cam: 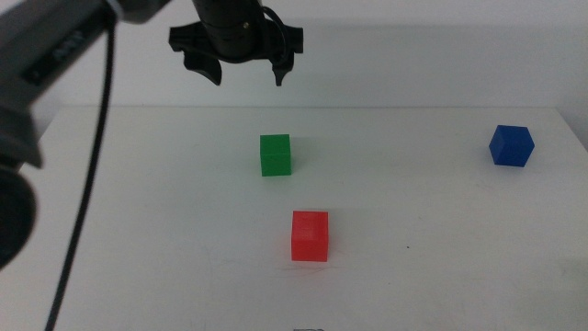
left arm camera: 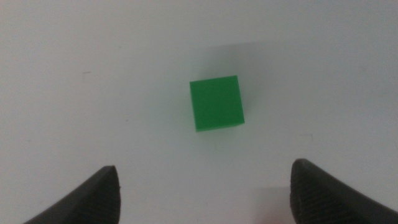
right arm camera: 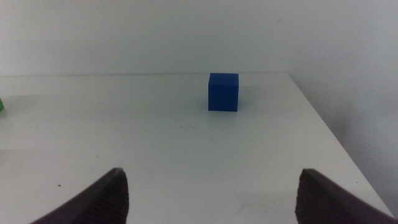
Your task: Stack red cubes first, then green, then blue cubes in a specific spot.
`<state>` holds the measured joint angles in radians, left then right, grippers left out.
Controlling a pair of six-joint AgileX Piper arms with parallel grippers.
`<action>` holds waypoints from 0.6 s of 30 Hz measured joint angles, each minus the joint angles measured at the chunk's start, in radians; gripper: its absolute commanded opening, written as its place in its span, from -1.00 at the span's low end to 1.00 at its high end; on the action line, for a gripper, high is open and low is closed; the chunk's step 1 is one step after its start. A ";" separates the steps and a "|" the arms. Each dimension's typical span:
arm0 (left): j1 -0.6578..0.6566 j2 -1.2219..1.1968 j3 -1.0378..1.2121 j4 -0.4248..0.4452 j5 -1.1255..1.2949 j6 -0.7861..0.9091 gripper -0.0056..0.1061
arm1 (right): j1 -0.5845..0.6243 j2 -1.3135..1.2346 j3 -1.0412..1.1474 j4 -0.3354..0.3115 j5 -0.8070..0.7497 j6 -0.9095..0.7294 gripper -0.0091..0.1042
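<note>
My left gripper needs to grab the upper part of the green cube [cam: 276, 145] [left arm camera: 216, 103], which is behind the red cube.
The red cube [cam: 310, 235] lies on the white table near the middle front. Behind it, slightly left, sits the green cube [cam: 275, 154], also seen in the left wrist view as the green cube [left arm camera: 216, 103]. My left gripper [cam: 248, 74] hangs high above and in front of the green cube, open and empty, with its jaws spread wide [left arm camera: 205, 193]. Far right lies the blue cube [cam: 511, 145]; the right wrist view shows the blue cube [right arm camera: 223, 91] ahead of my open, empty right gripper [right arm camera: 208, 193]. The right arm is outside the middle view.
The left arm's dark cable [cam: 92, 184] hangs down over the table's left side. The table's right edge [right arm camera: 336, 137] runs close to the blue cube, and a pale wall stands behind the far edge.
</note>
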<state>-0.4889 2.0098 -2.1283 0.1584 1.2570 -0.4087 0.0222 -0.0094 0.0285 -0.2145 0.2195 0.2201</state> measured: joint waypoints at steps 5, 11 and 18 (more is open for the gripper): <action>0.005 0.092 -0.057 -0.008 0.000 0.000 0.78 | 0.000 0.000 0.000 0.000 0.000 0.000 0.82; 0.005 0.181 -0.084 -0.012 -0.029 -0.009 0.78 | 0.000 0.000 0.000 0.000 0.000 0.000 0.82; 0.005 0.246 -0.085 -0.012 -0.094 -0.044 0.78 | 0.000 0.000 0.000 0.000 0.000 0.000 0.82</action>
<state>-0.4843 2.2559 -2.2132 0.1461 1.1634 -0.4525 0.0222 -0.0094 0.0285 -0.2145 0.2195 0.2201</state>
